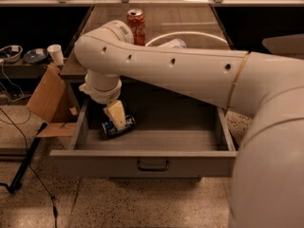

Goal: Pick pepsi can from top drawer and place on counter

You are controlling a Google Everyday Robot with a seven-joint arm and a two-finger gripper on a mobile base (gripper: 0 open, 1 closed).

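The pepsi can is lying in the open top drawer, and next I should close my gripper on the middle of the pepsi can (118, 124).
The pepsi can (114, 128), blue with white markings, lies on its side at the left front of the open top drawer (190, 134). The drawer's grey front panel carries a small dark handle (153, 166). My gripper (117, 116) hangs from the big white arm (190, 75) and reaches down into the drawer. It is right over the can and covers its middle. The wood-grain counter (185, 18) lies behind the drawer, partly hidden by the arm.
A red Coca-Cola can (136, 25) stands on the counter. A curved white line on the counter and a white can (190, 36) lying on its side (173, 43) peek out above the arm. A cardboard box (47, 99), a cup (55, 54) and floor cables lie left of the cabinet.
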